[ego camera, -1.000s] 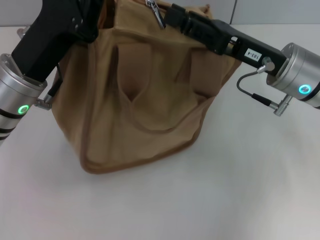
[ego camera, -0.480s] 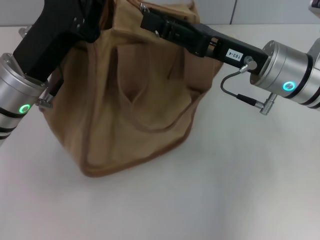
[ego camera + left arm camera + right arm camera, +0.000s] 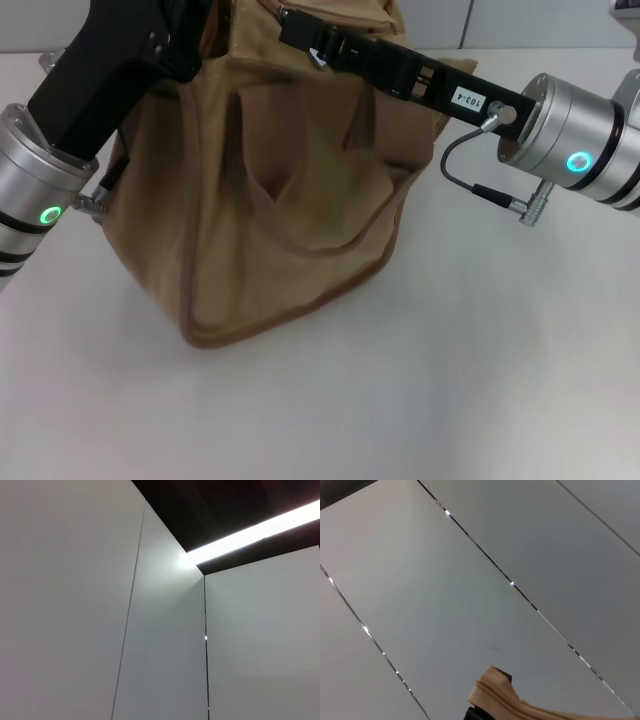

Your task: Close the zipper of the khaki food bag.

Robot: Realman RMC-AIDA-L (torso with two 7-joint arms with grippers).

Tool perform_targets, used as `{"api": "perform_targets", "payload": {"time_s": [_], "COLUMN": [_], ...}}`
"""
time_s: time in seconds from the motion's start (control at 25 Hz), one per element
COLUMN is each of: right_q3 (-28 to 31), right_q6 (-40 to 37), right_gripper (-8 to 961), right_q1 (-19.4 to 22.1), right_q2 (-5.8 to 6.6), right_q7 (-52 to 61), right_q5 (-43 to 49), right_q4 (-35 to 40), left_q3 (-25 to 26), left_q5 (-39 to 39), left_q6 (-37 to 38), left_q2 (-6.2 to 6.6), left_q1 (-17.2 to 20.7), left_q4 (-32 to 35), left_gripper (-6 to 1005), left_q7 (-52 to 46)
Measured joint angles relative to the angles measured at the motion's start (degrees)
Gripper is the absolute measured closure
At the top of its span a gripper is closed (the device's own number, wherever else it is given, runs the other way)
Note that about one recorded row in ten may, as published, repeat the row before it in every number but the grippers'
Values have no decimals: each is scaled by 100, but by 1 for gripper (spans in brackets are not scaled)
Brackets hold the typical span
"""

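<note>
The silver pull tab sticks out below my right gripper's fingers, so I need to open, back off and grip the tab (image 3: 318, 59) in my fingertips before pulling the zipper.
The khaki food bag (image 3: 290, 190) hangs in my grippers above the white table, a strap handle hanging down its near side. My left gripper (image 3: 185, 35) holds the bag's top left corner up; its fingertips are cut off by the top of the head view. My right gripper (image 3: 298, 28) reaches from the right across the bag's top panel and is shut at the zipper, with a small silver pull tab (image 3: 319, 58) just below its tip. The right wrist view shows a tan strip of the zipper (image 3: 495, 692) against a grey wall. Most of the zipper line is hidden behind the right arm.
The white table (image 3: 480, 380) spreads in front and to the right of the bag. A grey wall stands behind it. A cable loop (image 3: 470, 185) hangs under my right wrist. The left wrist view shows only wall panels and a ceiling light.
My right gripper has moved a little left along the bag's top. The bag's lower body has shifted slightly right. My left arm has stayed still.
</note>
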State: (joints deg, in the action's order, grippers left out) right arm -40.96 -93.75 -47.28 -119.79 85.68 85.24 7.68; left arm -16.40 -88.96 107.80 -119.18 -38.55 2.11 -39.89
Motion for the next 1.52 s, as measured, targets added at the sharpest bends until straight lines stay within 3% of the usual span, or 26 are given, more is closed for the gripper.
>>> {"api": "perform_targets", "payload": {"time_s": [0.64,0.96,1.2,1.52], "right_q3": [-11,-150,-251,-193], "right_q6": [8,-7,-70,-203], "right_gripper": [379,446,555,556], "right_q1": [124,107,91,179], "right_q2": [0,0,0,0], "right_q7": [39,26,7,45], "right_q5": [42,46,23,9], "right_q4": [-15,5,-3,16], "left_q3": [21,19,23,23], "left_q5": [10,10,8,1], "left_q6": [-39,-38,-39,-43], "left_q2": [0,0,0,0], "left_q1": [-14,-36,-39,-39], "left_q4": [-34,-59,-61,-61], "left_gripper": [950,949,948,947], "left_q7": [2,3,4,23]}}
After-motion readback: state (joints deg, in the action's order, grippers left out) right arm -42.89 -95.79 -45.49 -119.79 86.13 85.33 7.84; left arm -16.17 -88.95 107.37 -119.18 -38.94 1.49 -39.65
